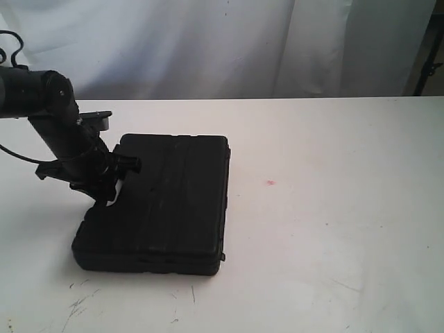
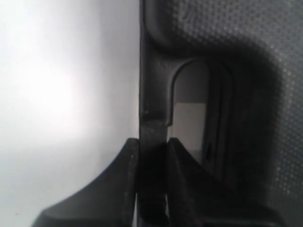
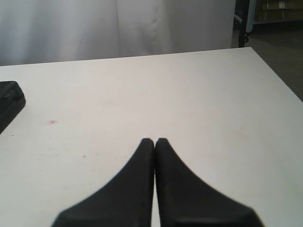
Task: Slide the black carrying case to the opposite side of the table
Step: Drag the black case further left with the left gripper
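First I see the spot straight (image 1: pixel 108 200) (image 2: pixel 173 151) behind the dark scratch marks on the white table. Then my left gripper needs to release the black carrying case there.
The black carrying case (image 1: pixel 163 205) lies flat on the white table (image 1: pixel 333 208), left of the middle. My left gripper (image 1: pixel 109 193) is at the case's left edge, shut on its handle (image 2: pixel 154 118), whose black bar runs between the two fingers (image 2: pixel 129 175). The case's textured lid (image 2: pixel 246 71) fills the right side of the left wrist view. My right gripper (image 3: pixel 155 142) is shut with nothing in it, above bare table; it does not show in the exterior view. One corner of the case (image 3: pixel 9 101) appears in the right wrist view.
A tiny red spot (image 1: pixel 270 183) marks the table right of the case. Dark scratch marks (image 1: pixel 80 302) lie near the front left. A white curtain (image 1: pixel 229 41) hangs behind the far edge. The table's right edge (image 3: pixel 277 75) drops off to a dark floor.
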You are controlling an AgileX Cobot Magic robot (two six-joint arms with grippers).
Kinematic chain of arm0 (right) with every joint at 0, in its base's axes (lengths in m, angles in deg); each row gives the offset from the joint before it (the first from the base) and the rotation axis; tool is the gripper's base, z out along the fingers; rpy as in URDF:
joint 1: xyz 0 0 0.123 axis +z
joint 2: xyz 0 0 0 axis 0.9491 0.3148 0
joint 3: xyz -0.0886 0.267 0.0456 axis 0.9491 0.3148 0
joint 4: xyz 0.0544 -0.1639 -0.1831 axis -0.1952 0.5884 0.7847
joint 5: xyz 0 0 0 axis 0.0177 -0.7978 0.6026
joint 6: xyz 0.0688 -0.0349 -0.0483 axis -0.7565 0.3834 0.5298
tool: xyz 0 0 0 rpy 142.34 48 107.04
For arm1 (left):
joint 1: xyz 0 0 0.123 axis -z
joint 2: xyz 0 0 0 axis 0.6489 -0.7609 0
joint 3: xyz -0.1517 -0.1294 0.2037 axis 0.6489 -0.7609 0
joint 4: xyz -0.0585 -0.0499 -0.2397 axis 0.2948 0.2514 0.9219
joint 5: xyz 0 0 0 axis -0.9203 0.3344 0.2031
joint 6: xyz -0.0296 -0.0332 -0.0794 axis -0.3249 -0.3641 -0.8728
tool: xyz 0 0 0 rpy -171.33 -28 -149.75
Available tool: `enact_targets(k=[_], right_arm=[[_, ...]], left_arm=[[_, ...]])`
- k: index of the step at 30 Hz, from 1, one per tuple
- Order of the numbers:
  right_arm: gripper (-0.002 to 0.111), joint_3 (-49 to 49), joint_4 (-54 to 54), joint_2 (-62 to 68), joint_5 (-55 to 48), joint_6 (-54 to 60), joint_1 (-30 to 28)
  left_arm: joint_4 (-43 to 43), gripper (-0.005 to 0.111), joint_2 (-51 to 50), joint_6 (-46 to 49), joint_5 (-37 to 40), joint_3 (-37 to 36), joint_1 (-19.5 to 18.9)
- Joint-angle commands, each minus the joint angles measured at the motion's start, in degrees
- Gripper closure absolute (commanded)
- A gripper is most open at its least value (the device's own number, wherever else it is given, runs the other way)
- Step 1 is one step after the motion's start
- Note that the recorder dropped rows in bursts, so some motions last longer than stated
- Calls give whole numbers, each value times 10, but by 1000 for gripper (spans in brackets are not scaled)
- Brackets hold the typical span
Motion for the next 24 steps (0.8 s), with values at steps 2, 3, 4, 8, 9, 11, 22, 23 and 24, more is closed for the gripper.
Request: enact_targets(k=[2, 3, 4, 8, 9, 11, 22, 23, 24], right_arm=[[108, 2, 5, -4, 2, 4, -3], [108, 2, 5, -4, 2, 4, -3], [108, 2, 5, -4, 2, 4, -3], [108, 2, 5, -4, 2, 4, -3], [108, 2, 5, -4, 2, 4, -3], [108, 2, 5, -4, 2, 4, -3], [108, 2, 5, -4, 2, 4, -3], [108, 2, 5, -4, 2, 4, -3], [108, 2, 5, -4, 2, 4, -3]], left_arm=[[-68, 107, 2, -17, 28, -2, -25], [-78, 107, 2, -21, 31, -2, -29], [-82, 107, 2, -22, 32, -2, -32], [-105, 107, 2, -22, 35, -2, -41], [-112, 107, 2, -22, 35, -2, -41], [-116, 107, 2, -22, 35, -2, -43], [-138, 107, 2, -22, 46, -2, -60], [-138, 107, 2, -22, 47, -2, -60], [-138, 107, 2, -22, 48, -2, -62]])
